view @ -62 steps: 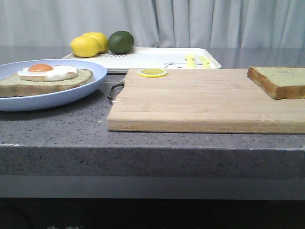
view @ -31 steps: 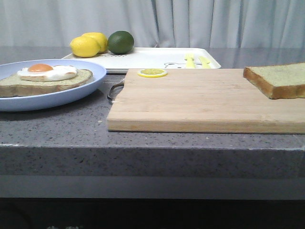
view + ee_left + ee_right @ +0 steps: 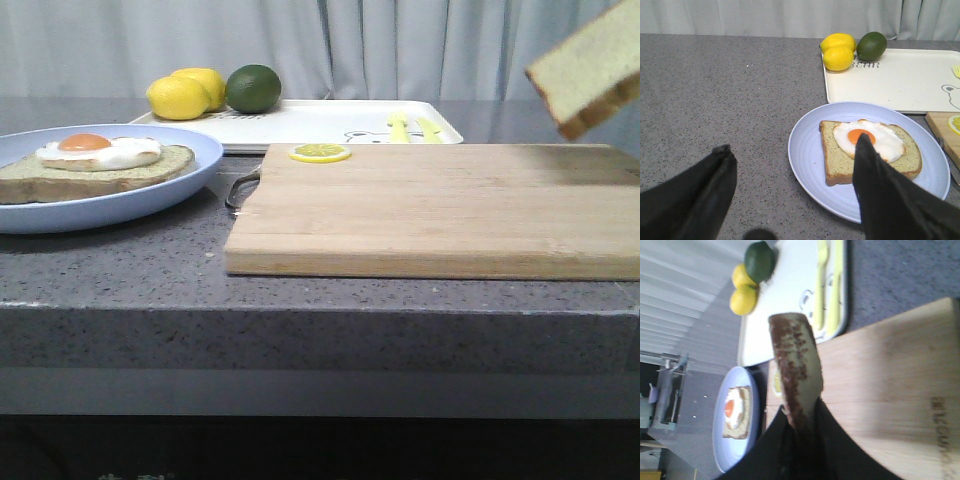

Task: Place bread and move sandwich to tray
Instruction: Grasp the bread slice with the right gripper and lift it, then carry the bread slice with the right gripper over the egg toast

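Note:
Next, my right gripper lets go of the bread on top of the fried egg (image 3: 98, 131) (image 3: 736, 407) on the pale blue plate.
The bread (image 3: 590, 75), a bare tan slice with brown crust, hangs tilted in the air above the right end of the wooden cutting board (image 3: 440, 210). My right gripper (image 3: 801, 412) is shut on the bread (image 3: 795, 355) at one edge. The sandwich (image 3: 100, 160), bread with a fried egg, lies on the pale blue plate (image 3: 170, 190) at the left. My left gripper (image 3: 794, 143) is open, hovering beside the plate (image 3: 810, 165) near the sandwich (image 3: 870, 150), holding nothing. The white tray (image 3: 320, 122) lies behind the board. Neither gripper shows in the front view.
Two lemons (image 3: 185, 95) and an avocado (image 3: 253, 88) sit at the tray's far left corner. A lemon slice (image 3: 320, 152) lies on the board's back left corner. Yellow utensils (image 3: 412, 128) rest on the tray. Curtains hang behind the counter.
The bread has risen off the right end of the cutting board, first slightly, then well above it and tilted. Plate, sandwich and tray have not moved.

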You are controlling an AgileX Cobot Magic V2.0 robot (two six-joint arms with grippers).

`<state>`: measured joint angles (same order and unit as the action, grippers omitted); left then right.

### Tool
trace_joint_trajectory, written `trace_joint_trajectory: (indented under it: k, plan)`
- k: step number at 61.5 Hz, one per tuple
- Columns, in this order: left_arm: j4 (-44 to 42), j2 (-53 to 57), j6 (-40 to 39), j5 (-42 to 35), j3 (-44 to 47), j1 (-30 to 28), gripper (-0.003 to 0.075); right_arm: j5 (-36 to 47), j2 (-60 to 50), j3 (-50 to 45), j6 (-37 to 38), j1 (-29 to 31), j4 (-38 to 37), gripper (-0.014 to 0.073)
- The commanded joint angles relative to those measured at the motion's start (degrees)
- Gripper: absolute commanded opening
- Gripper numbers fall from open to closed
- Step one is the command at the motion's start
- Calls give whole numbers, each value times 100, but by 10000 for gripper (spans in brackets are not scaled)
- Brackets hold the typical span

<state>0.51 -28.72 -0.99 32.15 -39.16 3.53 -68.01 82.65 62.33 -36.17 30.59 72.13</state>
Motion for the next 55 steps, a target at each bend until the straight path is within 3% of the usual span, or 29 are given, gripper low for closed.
trace_joint_trajectory:
  k: [1,9,22,39,47,55]
  plan:
    - [10,-67,-30,-465,-156,7,491,-879,-454,118,46,-216,852,-68]
    - [10,-67,-30,-465,-156,7,491,-759,-750,118,46,-854,1297,-68]
    - [10,-67,-30,-465,-156,7,491,181,-854,118,41,-2610,1852,-68]
    - [10,-67,-30,-455,-156,7,491,3004,-828,118,-264,-5048,2861,-68]
    - [10,-67,-30,-455,-156,7,491,3797,-683,128,-987,-5731,3849,-68]
    - [37,-67,-30,-455,-156,7,491,3842,-332,437,-1029,-6034,3843,-68]
